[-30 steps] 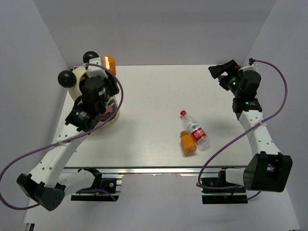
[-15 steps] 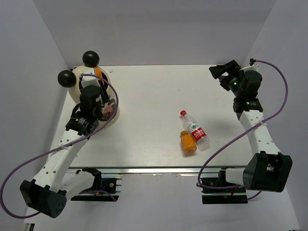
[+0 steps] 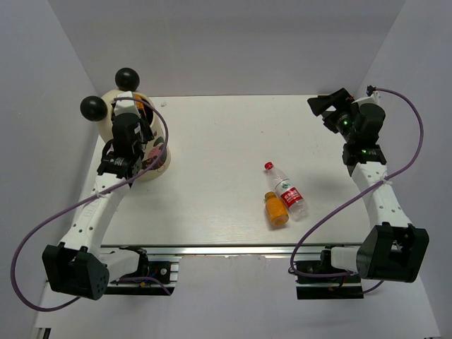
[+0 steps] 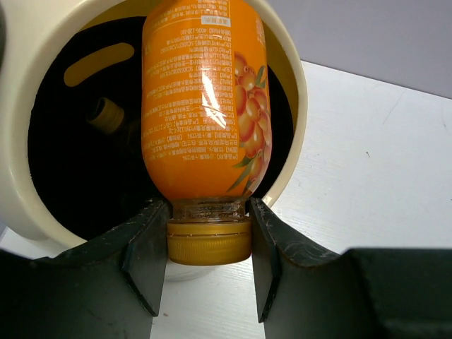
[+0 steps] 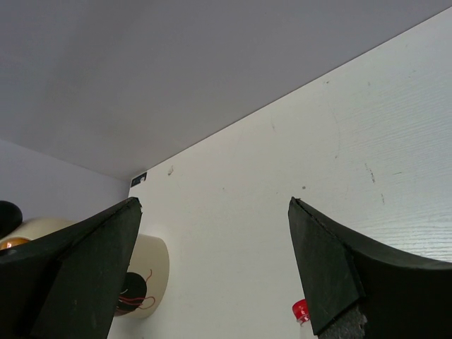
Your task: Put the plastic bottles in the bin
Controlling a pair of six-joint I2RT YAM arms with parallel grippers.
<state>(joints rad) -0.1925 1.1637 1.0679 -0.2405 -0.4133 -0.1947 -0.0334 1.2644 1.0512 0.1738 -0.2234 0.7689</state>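
Next, my right gripper closes around the middle of the clear bottle, on the label's edge [image 3: 284,184] nearest the red cap.
The cream-white bin [image 3: 107,99] with two black ball ears stands at the table's far left. My left gripper [image 3: 133,107] hovers over it, shut on the yellow cap of an orange-filled bottle [image 4: 201,106]. That bottle's body points into the bin's dark opening [image 4: 78,162], where another bottle's cap [image 4: 106,115] shows. The left gripper [image 4: 209,212] pinches the cap from both sides. A clear bottle with a red cap and red label [image 3: 286,189] and a second orange bottle [image 3: 276,209] lie side by side right of the table's middle. My right gripper [image 3: 323,106] hangs open at the far right, holding nothing.
Grey walls close in the white table [image 3: 226,141] on the left, back and right. The right wrist view looks across the table past the open right gripper [image 5: 213,205] to the bin [image 5: 152,261] and the red cap [image 5: 300,309].
My left arm has moved down and slightly left with the orange bottle, bringing it from above the bin to its opening. The bin has shifted slightly toward the back. The right arm has not moved.
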